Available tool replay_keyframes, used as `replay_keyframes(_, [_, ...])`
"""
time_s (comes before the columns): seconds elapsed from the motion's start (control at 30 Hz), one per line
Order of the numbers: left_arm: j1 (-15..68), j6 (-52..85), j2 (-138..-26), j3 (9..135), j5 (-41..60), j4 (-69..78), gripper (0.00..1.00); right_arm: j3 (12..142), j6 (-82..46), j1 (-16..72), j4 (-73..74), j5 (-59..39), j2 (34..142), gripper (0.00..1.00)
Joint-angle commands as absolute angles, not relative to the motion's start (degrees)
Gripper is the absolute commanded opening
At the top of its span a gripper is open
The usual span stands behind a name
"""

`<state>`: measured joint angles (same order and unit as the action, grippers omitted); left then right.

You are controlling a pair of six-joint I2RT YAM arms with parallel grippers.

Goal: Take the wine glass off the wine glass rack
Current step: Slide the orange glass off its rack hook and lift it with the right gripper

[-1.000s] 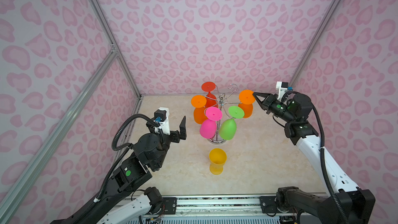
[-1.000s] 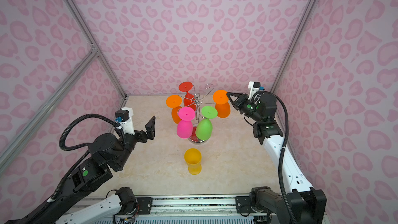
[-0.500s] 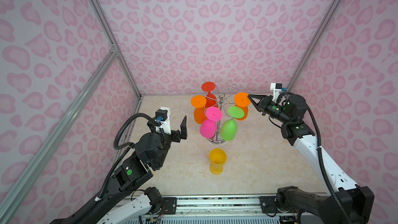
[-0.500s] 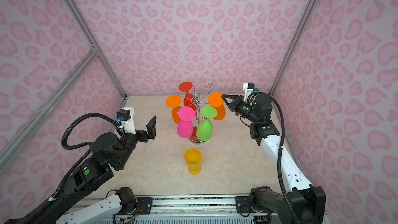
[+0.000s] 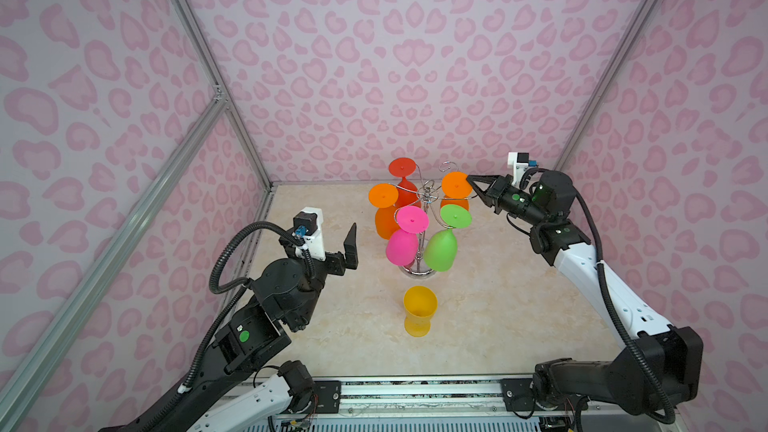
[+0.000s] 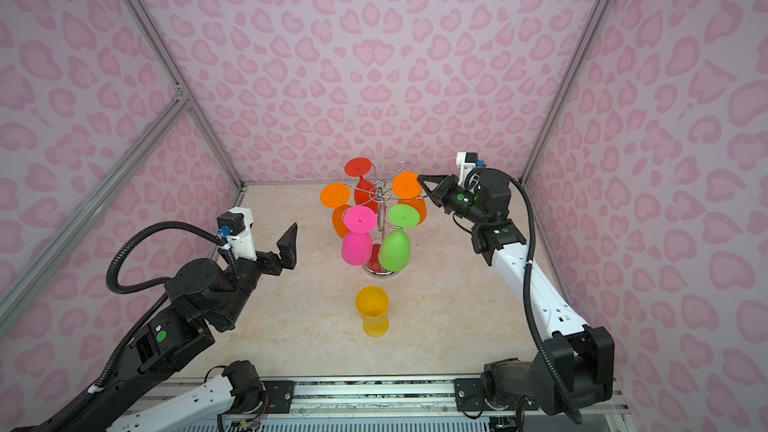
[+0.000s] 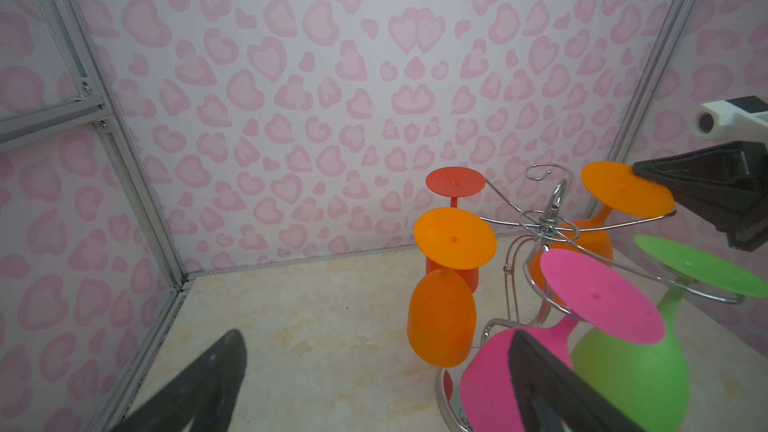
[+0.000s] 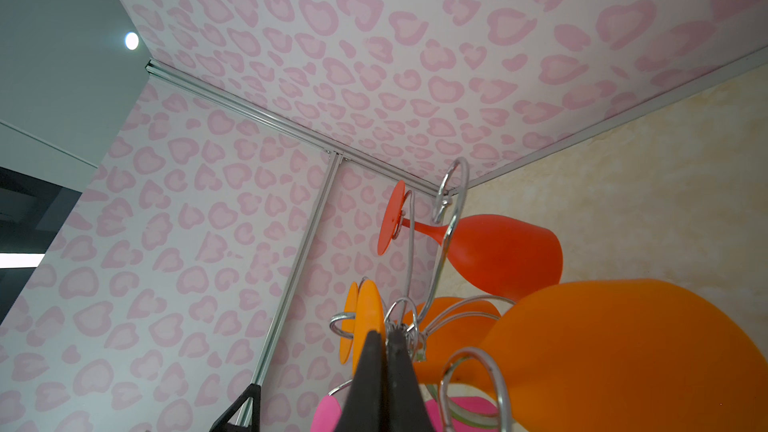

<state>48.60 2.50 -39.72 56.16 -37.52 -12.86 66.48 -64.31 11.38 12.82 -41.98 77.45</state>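
Note:
I should close my left gripper on the bowl (image 7: pixel 590 241) of the orange wine glass whose foot my right gripper is touching.
The chrome wine glass rack (image 5: pixel 428 194) (image 6: pixel 380 193) stands mid-table. Red (image 5: pixel 402 169), orange (image 5: pixel 383 196), pink (image 5: pixel 401 247), green (image 5: pixel 440 249) and a second orange wine glass (image 5: pixel 456 184) (image 7: pixel 623 195) hang from it upside down. My right gripper (image 5: pixel 469 179) (image 6: pixel 420 178) (image 8: pixel 384 336) is shut on the rim of that second orange glass's foot, which is pinched between the fingers. My left gripper (image 7: pixel 376 340) (image 6: pixel 270 245) is open and empty, left of the rack and apart from it, near the pink glass (image 7: pixel 490 371).
A yellow glass (image 5: pixel 419 315) (image 6: pixel 372 315) stands upright on the marble tabletop (image 5: pixel 498 305) just in front of the rack's base. Pink patterned walls close in the back and both sides. The back wall is close behind the rack.
My right gripper has moved left toward the rack's hub, still shut, and the orange foot at its tips has shifted left with it. The left arm has barely moved.

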Motion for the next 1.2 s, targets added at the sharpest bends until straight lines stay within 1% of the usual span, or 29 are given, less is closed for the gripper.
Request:
replay_keyframes(0.0, [48.52,2.82,-39.33,56.0,-37.78,-12.13,1.0,67.56,-64.13,11.42,16.21,-41.94,79.03,0.0])
replay_keyframes(0.2, [48.52,2.9,-39.11,55.9,-37.81,-12.35,1.0,68.74,-64.45,10.44,17.57,-41.16,80.59,0.0])
replay_keyframes(0.43, [48.54,3.12,-39.11,55.72,-37.64,-12.63,1.0,69.0,-64.86,6.77,18.24,-40.78,79.92,0.0])
replay_keyframes(0.63, [48.51,3.25,-39.37,55.64,-37.32,-12.57,1.0,68.05,-65.39,3.82,18.97,-40.67,77.71,0.0])
replay_keyframes(0.8, [48.44,3.42,-39.68,55.72,-36.24,-12.47,1.0,65.75,-66.61,1.01,21.5,-40.69,73.67,0.0])
replay_keyframes(0.9, [48.34,3.75,-40.29,55.81,-31.9,-12.05,1.0,64.45,-66.12,-0.85,23.16,-40.02,69.83,0.0])
replay_keyframes(1.17, [46.12,4.61,-40.85,55.37,-11.26,-5.24,0.99,64.03,-64.3,-3.6,29.76,-39.12,60.42,0.0])
